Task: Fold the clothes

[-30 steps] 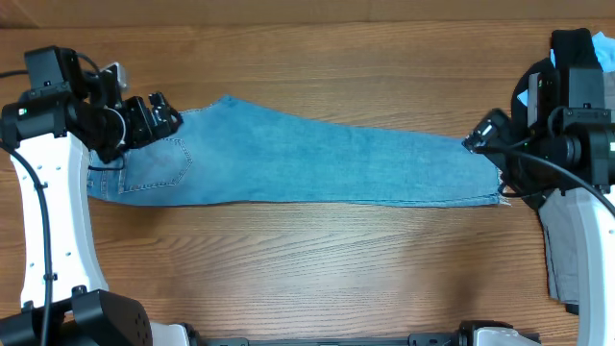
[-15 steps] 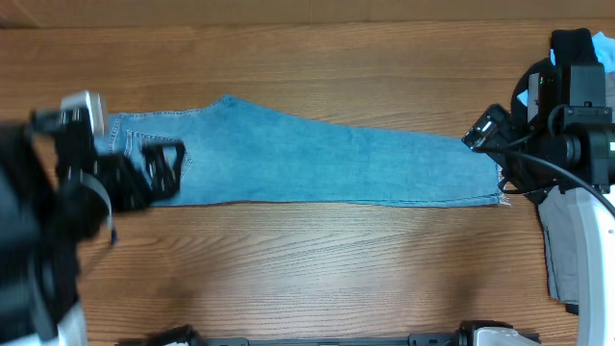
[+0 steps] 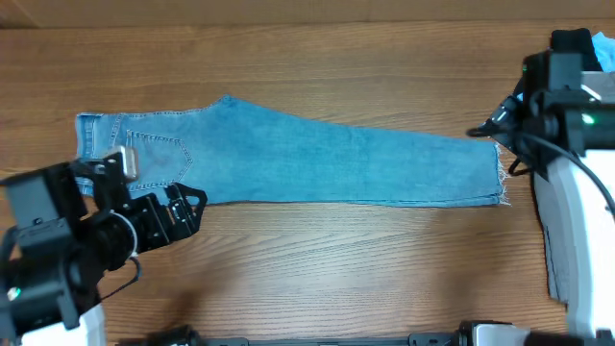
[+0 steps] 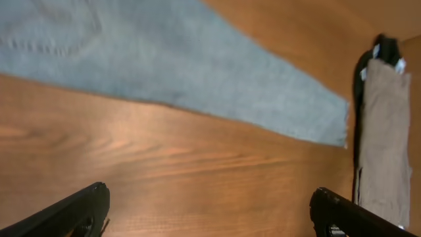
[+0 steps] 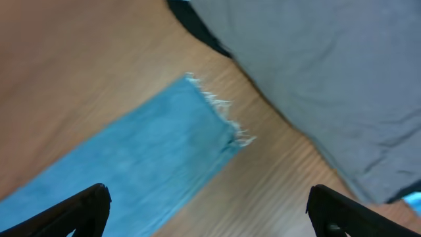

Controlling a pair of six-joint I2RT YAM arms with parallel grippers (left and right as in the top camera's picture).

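Note:
My right gripper needs to grab the light blue jeans by the middle of their frayed hem (image 3: 497, 174) (image 5: 218, 113), at the end of the jeans near the grey garment.
The light blue jeans (image 3: 307, 154) lie flat across the wooden table, folded lengthwise, waist and stitched back pocket at the left, frayed hems at the right. My left gripper (image 3: 183, 207) is open and empty, over bare wood just below the waist end. In the left wrist view the jeans (image 4: 164, 59) lie beyond its spread fingers (image 4: 210, 210). My right gripper (image 3: 485, 130) is open and empty, raised by the hem end. The right wrist view shows the frayed hem (image 5: 217, 112) between and beyond its fingers (image 5: 207, 207).
A pile of other clothes lies at the right table edge: a grey garment (image 3: 562, 250), seen also in the right wrist view (image 5: 329, 79), with dark and bright blue pieces (image 3: 577, 43) behind. A tan garment (image 4: 381, 131) shows in the left wrist view.
My left gripper has swung off the jeans toward the front. The waist end now lies flat. My right gripper has lifted slightly off the hem.

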